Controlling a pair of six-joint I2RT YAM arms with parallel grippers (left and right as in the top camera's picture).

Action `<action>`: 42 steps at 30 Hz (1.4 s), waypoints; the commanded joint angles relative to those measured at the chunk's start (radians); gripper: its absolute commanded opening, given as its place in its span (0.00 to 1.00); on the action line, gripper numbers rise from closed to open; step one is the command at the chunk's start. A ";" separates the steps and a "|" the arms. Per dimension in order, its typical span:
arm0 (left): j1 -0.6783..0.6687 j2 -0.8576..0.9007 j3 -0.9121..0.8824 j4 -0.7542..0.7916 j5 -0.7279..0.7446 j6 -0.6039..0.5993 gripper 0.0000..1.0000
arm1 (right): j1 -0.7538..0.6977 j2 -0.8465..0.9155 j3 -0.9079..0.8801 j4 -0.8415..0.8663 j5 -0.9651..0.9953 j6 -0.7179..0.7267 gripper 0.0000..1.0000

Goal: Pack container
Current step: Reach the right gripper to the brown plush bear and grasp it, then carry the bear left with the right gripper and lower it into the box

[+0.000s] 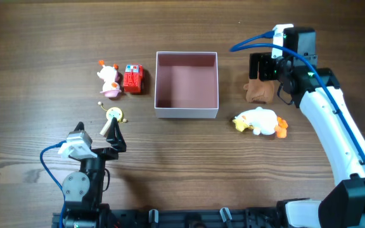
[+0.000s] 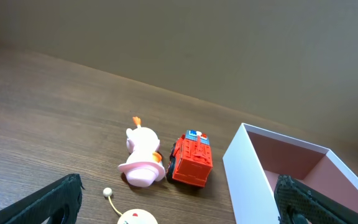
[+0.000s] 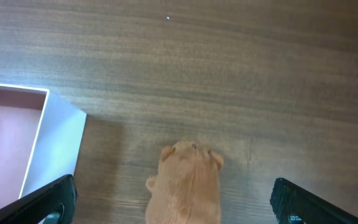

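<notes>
The tan furry toy has the middle of the body (image 1: 260,92) (image 3: 183,208) below its head and ears. My right gripper will close around it there.
The container (image 1: 186,112), a square white-walled box with a dusty-pink inside, stands mid-table and holds nothing; it also shows in the left wrist view (image 2: 247,168) and the right wrist view (image 3: 61,140). My right gripper (image 1: 263,75) is open, its fingers spread on either side of a tan furry toy (image 1: 260,92), seen from above in its wrist view (image 3: 187,183). A white and yellow plush (image 1: 258,121) lies in front of it. My left gripper (image 1: 115,131) is open near a round cream toy (image 1: 113,114). A pink-white figure (image 1: 109,78) and a red truck (image 1: 132,78) sit left of the container.
The left arm's base (image 1: 81,183) stands at the table's front left. The right arm (image 1: 334,136) reaches in from the front right, with a blue cable (image 1: 252,43) looping over it.
</notes>
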 commanded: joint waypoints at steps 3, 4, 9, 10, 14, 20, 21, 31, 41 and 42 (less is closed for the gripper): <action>0.006 -0.008 -0.010 0.002 0.011 0.016 1.00 | -0.004 0.024 0.012 0.000 0.003 -0.027 1.00; 0.006 -0.008 -0.010 0.002 0.012 0.016 1.00 | -0.004 0.041 0.011 -0.005 0.004 -0.017 1.00; 0.006 -0.008 -0.010 0.002 0.011 0.016 1.00 | -0.005 0.154 0.011 -0.005 0.016 0.073 1.00; 0.006 -0.008 -0.010 0.002 0.012 0.016 1.00 | -0.005 0.179 0.011 -0.005 0.026 0.092 0.99; 0.006 -0.008 -0.010 0.002 0.011 0.016 1.00 | -0.005 0.272 0.011 -0.009 0.068 0.163 0.98; 0.006 -0.008 -0.010 0.002 0.012 0.016 1.00 | -0.005 0.313 0.011 -0.040 0.068 0.200 0.43; 0.006 -0.008 -0.010 0.002 0.011 0.016 1.00 | -0.005 0.307 0.011 -0.045 0.068 0.196 0.33; 0.006 -0.008 -0.010 0.002 0.012 0.016 1.00 | 0.010 0.113 0.090 -0.119 0.063 0.171 0.04; 0.006 -0.008 -0.010 0.002 0.012 0.016 1.00 | 0.287 -0.175 0.183 -0.031 0.068 0.254 0.04; 0.006 -0.008 -0.010 0.002 0.012 0.016 1.00 | 0.322 -0.170 0.183 -0.021 0.071 0.288 0.04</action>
